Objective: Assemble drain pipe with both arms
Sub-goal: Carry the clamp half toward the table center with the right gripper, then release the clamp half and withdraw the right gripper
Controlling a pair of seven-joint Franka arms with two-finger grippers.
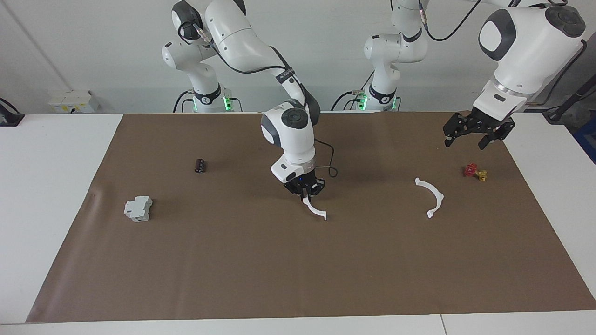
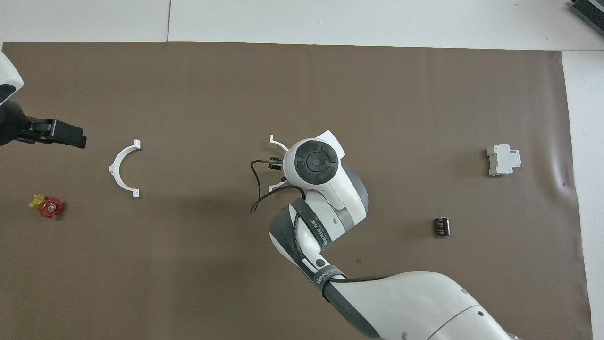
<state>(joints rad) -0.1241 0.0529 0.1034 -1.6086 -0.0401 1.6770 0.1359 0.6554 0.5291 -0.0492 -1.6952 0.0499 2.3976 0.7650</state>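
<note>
The middle of the loose half-ring [image 2: 114, 168] beside the red-and-yellow valve, between its two ends, is the place my left gripper needs to go to next and close on.
One white half-ring [image 1: 315, 209] of the drain pipe hangs from my right gripper [image 1: 305, 192], which is shut on the middle of its arc over the middle of the brown mat. Its lower tab is at or just above the mat. In the overhead view only its two ends [image 2: 276, 142] show past the right wrist. The other half-ring [image 1: 433, 197] lies flat on the mat toward the left arm's end; it also shows in the overhead view [image 2: 121, 169]. My left gripper [image 1: 465, 138] is open and empty, raised over the mat close to the valve.
A small red-and-yellow valve [image 1: 474, 171] lies beside the loose half-ring toward the left arm's end. A grey-white boxy block [image 1: 138, 208] and a small black cylinder [image 1: 200, 165] lie toward the right arm's end. The brown mat [image 1: 233, 270] covers the table.
</note>
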